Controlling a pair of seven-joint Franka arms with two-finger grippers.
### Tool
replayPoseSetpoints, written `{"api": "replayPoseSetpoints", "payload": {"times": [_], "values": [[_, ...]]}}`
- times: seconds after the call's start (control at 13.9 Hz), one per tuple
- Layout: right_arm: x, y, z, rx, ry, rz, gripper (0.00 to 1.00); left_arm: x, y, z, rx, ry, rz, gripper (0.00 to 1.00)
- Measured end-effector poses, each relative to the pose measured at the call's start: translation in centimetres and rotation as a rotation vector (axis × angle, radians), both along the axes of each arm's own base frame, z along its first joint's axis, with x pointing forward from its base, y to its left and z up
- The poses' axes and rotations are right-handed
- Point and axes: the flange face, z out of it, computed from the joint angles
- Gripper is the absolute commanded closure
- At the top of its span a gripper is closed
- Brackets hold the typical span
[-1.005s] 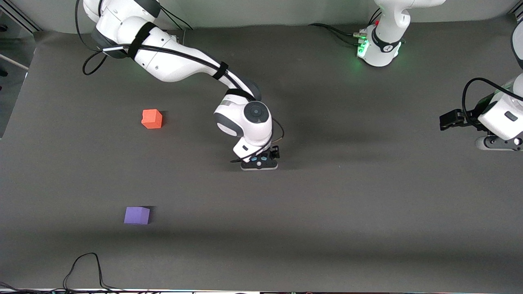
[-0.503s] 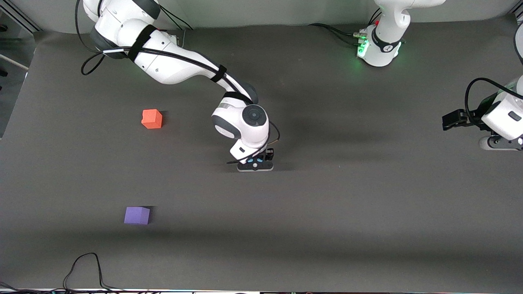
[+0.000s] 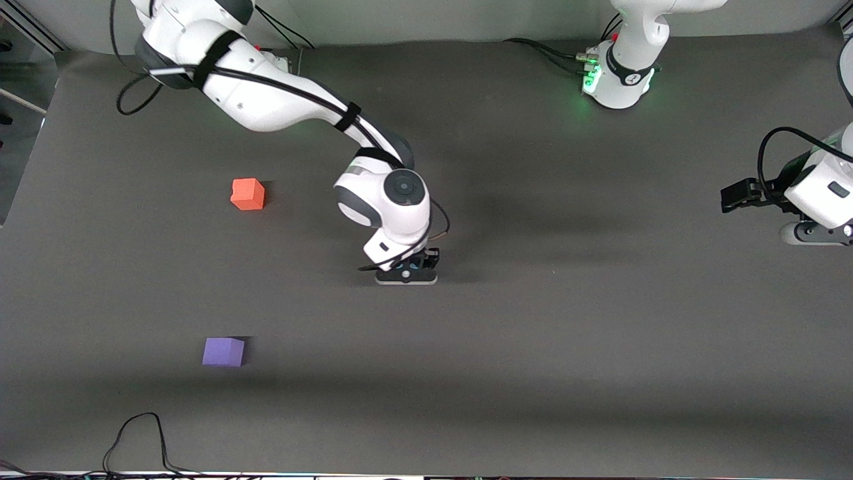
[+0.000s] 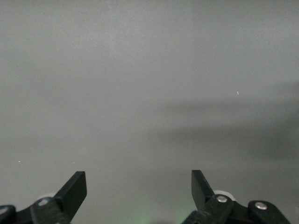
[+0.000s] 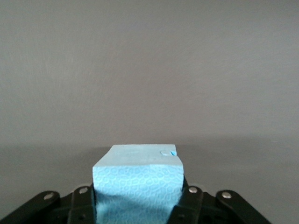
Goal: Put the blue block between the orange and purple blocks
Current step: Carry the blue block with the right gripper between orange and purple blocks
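The light blue block will go from my right gripper onto the mat (image 3: 247, 261) between the purple and orange blocks, closer to the orange one.
The light blue block (image 5: 137, 179) sits between the fingers of my right gripper (image 3: 405, 275), which is shut on it, low at the middle of the table. In the front view my right hand hides nearly all of the block. The orange block (image 3: 248, 194) lies toward the right arm's end of the table. The purple block (image 3: 224, 351) is nearer the front camera than the orange one, with bare mat between them. My left gripper (image 4: 138, 179) waits open and empty above bare mat at the left arm's end (image 3: 810, 233).
A grey mat (image 3: 573, 333) covers the table. A black cable (image 3: 136, 433) loops onto it at the edge nearest the front camera, near the purple block. The left arm's base (image 3: 623, 73) glows green along the edge farthest from that camera.
My right gripper has shut on the blue block and shifted a little toward the right arm's end of the table. The orange and purple blocks have not moved.
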Motion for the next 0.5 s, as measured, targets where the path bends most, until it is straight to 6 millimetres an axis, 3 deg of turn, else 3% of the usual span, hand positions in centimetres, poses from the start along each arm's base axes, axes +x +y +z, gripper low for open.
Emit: {"api": "replayPoseSetpoints", "payload": {"times": [0.14, 0.29, 0.5], "values": [[1.3, -3.3, 5.5, 0.068, 0.043, -0.016, 0.60, 0.0, -0.1, 0.0, 0.000, 0.001, -0.001, 0.00], [2.1, -8.9, 10.3, 0.077, 0.048, -0.014, 0.60, 0.0, -0.1, 0.0, 0.000, 0.003, -0.001, 0.00], [2.3, -20.2, 13.1, 0.066, 0.081, -0.031, 0.60, 0.0, -0.1, -0.1, 0.000, 0.003, 0.000, 0.00]]}}
